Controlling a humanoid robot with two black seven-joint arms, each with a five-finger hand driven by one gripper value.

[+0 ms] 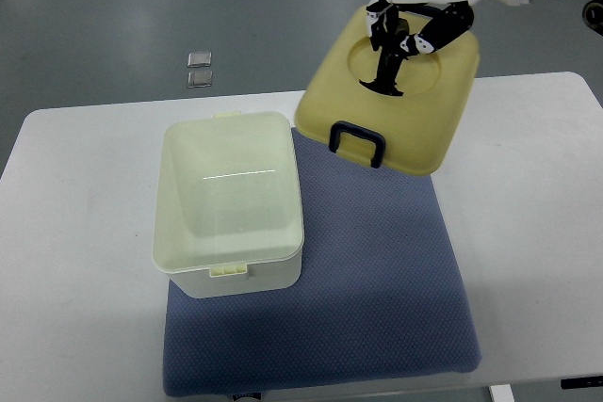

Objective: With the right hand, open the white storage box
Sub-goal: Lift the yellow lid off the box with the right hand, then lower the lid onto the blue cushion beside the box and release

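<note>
The robot's right gripper will release the pale yellow lid so it lies flat on the blue mat (380,206) close beside the white storage box.
The white storage box (231,204) stands open and empty on the left part of a blue mat (377,270). Its pale yellow lid (415,120) is lifted off and held tilted in the air to the box's upper right, above the mat's far edge. A dark latch clip (358,141) hangs at the lid's lower edge. My right hand (415,21) comes in from the top right, its fingers curled around the dark handle (388,68) in the lid's round recess. No left arm shows.
A white table (537,233) carries the mat and box. Two small clear squares (199,70) lie on the grey floor beyond the table's far edge. A table fitting shows at the bottom right corner.
</note>
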